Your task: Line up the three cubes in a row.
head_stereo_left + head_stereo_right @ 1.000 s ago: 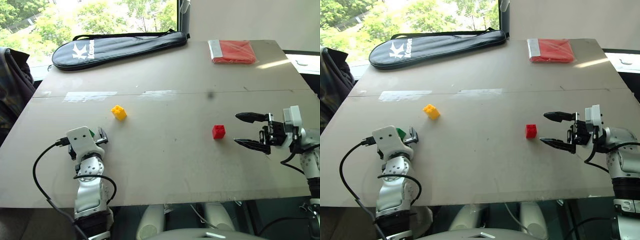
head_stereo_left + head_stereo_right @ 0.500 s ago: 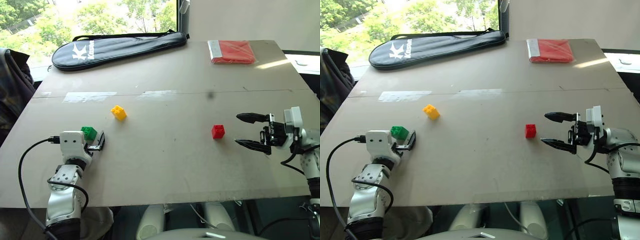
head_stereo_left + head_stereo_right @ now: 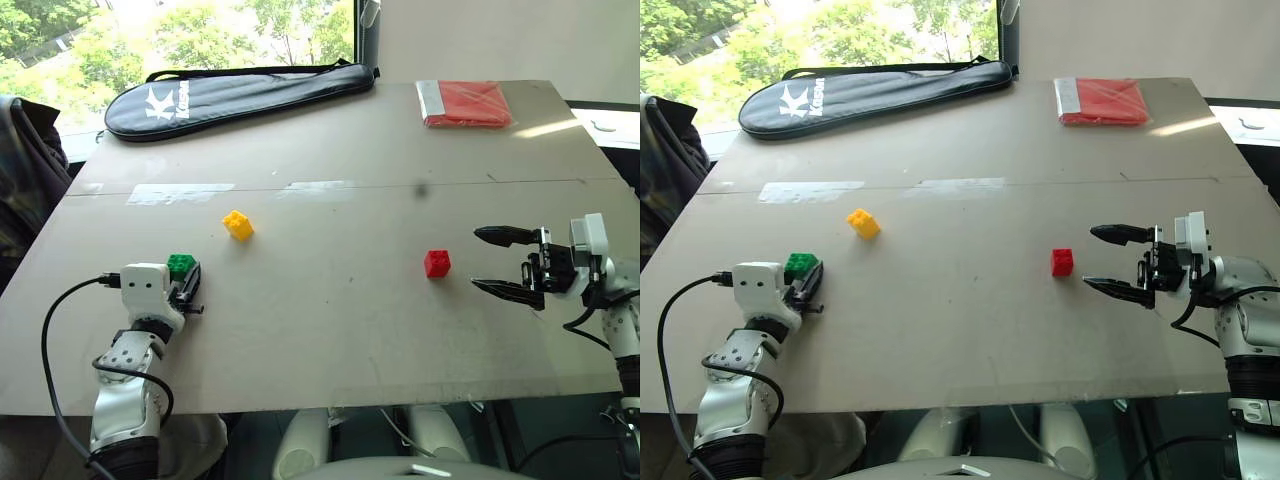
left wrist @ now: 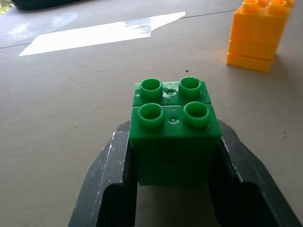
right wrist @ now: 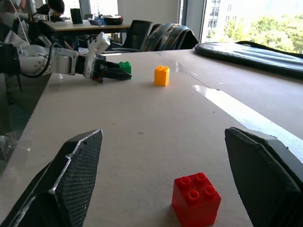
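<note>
Next, I release the green cube from my left gripper beside the red cube (image 3: 376,265), on its side toward the yellow cube.
The green cube (image 3: 181,264) sits on the table near the front left, and my left gripper (image 3: 186,276) is shut on it. In the left wrist view both black fingers (image 4: 118,161) press the green cube's (image 4: 173,137) sides, with the yellow cube (image 4: 258,35) just beyond. The yellow cube (image 3: 237,224) stands alone further back on the table. Right of centre rests the red cube (image 3: 436,263). My right gripper (image 3: 476,259) is open, pointing at it from the right and a short way off. The red cube (image 5: 195,198) lies in front of its spread fingers.
A long black racket bag (image 3: 230,92) lies along the table's far left edge. A flat red packet (image 3: 463,103) is at the far right corner. A strip of tape (image 3: 180,192) crosses the table (image 3: 330,330) behind the yellow cube. A dark jacket (image 3: 22,170) hangs at the left.
My left gripper swung out to the left, turned to point along the table, and went from open to shut around the green cube. The right arm stayed still.
</note>
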Robot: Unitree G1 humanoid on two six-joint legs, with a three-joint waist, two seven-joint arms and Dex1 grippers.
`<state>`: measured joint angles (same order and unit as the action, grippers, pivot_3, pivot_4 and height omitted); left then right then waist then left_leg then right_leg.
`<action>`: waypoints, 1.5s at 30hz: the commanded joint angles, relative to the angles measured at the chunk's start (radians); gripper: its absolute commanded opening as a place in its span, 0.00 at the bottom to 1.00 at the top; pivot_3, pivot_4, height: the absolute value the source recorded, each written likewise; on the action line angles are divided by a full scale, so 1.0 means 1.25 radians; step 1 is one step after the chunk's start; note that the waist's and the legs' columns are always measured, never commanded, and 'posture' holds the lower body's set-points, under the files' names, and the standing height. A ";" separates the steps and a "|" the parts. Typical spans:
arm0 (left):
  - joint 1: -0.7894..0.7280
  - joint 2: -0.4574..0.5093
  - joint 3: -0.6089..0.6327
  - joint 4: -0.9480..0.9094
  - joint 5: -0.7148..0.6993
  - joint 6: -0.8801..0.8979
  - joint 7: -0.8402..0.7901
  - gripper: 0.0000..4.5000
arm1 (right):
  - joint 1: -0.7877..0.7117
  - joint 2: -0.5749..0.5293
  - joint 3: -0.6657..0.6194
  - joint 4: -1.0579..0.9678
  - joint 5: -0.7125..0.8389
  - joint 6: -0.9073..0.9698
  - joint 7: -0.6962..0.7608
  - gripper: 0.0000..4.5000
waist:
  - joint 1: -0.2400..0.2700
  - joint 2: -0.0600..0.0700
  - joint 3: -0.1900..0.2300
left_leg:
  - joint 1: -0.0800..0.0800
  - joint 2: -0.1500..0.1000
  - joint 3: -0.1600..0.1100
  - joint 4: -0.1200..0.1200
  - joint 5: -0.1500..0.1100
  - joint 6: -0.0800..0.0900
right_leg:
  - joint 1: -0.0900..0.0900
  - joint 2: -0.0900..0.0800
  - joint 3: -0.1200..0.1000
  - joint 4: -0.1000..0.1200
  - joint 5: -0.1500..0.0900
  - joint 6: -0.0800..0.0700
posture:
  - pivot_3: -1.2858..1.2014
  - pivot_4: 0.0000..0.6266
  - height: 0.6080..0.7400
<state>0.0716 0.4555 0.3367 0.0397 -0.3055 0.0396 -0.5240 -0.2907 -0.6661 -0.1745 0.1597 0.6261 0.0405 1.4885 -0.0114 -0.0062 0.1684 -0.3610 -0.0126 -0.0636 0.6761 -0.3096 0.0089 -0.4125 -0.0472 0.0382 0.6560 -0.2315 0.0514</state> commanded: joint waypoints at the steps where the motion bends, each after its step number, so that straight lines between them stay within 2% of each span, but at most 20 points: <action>1: -0.021 0.035 -0.052 -0.048 -0.047 0.011 -0.125 0.30 | -0.003 -0.015 -0.029 -0.019 0.020 0.006 0.010 0.95 | 0.003 0.000 0.000 | 0.000 0.000 0.000 0.000 0.000 0.000 | 0.000 0.000 -0.001 0.000 0.000 0.000 | 0.52 0.24 1.00; 5: -0.116 0.081 -0.163 -0.057 -0.057 0.033 -0.280 0.30 | 0.007 -0.017 -0.034 -0.029 0.026 0.010 0.005 0.95 | 0.001 0.000 0.000 | -0.001 0.000 -0.001 0.000 0.000 0.000 | 0.000 0.003 -0.002 0.000 0.000 0.000 | 0.52 0.24 1.00; 9: -0.264 0.077 -0.274 0.005 -0.057 0.042 -0.434 0.30 | 0.024 -0.013 -0.041 -0.048 0.030 0.018 -0.007 0.95 | 0.004 0.000 0.000 | -0.002 -0.001 -0.001 0.001 0.000 0.000 | 0.000 0.003 -0.003 0.000 0.000 0.000 | 0.52 0.24 1.00; 12: -0.383 0.053 -0.369 0.115 -0.008 -0.015 -0.547 0.30 | 0.044 -0.012 -0.050 -0.069 0.035 0.021 -0.018 0.95 | -0.002 0.000 0.000 | -0.001 -0.001 -0.001 0.001 0.001 -0.001 | 0.000 0.003 -0.002 0.000 0.000 0.000 | 0.52 0.24 1.00; 15: -0.468 0.021 -0.416 0.208 0.002 -0.035 -0.628 0.30 | 0.064 -0.010 -0.057 -0.089 0.038 0.023 -0.029 0.95 | -0.004 0.000 0.000 | -0.001 -0.002 0.000 0.001 0.000 0.000 | 0.000 0.006 -0.001 -0.001 0.000 0.000 | 0.52 0.24 1.00; 18: -0.575 -0.031 -0.464 0.366 0.040 -0.107 -0.709 0.30 | 0.103 -0.011 -0.071 -0.123 0.046 0.029 -0.047 0.95 | -0.002 0.000 0.000 | -0.002 -0.002 0.001 0.001 0.000 0.000 | 0.000 0.007 -0.001 -0.001 0.000 0.000 | 0.52 0.24 1.00; 23: -0.670 -0.082 -0.480 0.545 0.104 -0.212 -0.718 0.30 | 0.156 -0.018 -0.090 -0.156 0.049 0.039 -0.068 0.95 | -0.005 -0.001 0.001 | -0.002 -0.002 0.002 0.003 0.000 0.000 | 0.000 0.008 0.000 -0.001 0.000 0.000 | 0.52 0.24 1.00; 32: -0.712 -0.128 -0.464 0.688 0.168 -0.282 -0.640 0.30 | 0.191 -0.033 -0.103 -0.139 0.043 0.023 -0.067 0.95 | -0.002 -0.001 0.001 | -0.002 -0.002 0.001 0.004 0.000 0.001 | 0.000 0.008 0.000 0.001 0.000 0.000 | 0.52 0.24 1.00; 38: -0.708 -0.142 -0.462 0.716 0.189 -0.288 -0.626 0.30 | 0.182 -0.031 -0.095 -0.126 0.036 0.015 -0.068 0.95 | -0.002 -0.001 0.001 | -0.002 -0.002 0.001 0.006 0.000 0.001 | 0.001 0.008 0.000 0.002 0.000 0.001 | 0.52 0.24 1.00; 45: -0.696 -0.142 -0.460 0.714 0.181 -0.273 -0.686 0.30 | 0.182 -0.034 -0.094 -0.126 0.034 0.007 -0.063 0.95 | -0.002 -0.001 0.001 | -0.001 -0.002 0.001 0.007 0.000 0.001 | 0.001 0.008 0.000 0.003 0.000 0.001 | 0.52 0.24 1.00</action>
<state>-0.8177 0.2772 -0.2311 0.9236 -0.0913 -0.3122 -1.3513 -0.0577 -0.6974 -0.2649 0.0184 0.6659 0.0624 1.4051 -0.0137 -0.0078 0.1695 -0.3629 -0.0148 -0.0623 0.6844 -0.3099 0.0100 -0.4112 -0.0371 0.0383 0.6594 -0.2316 0.0525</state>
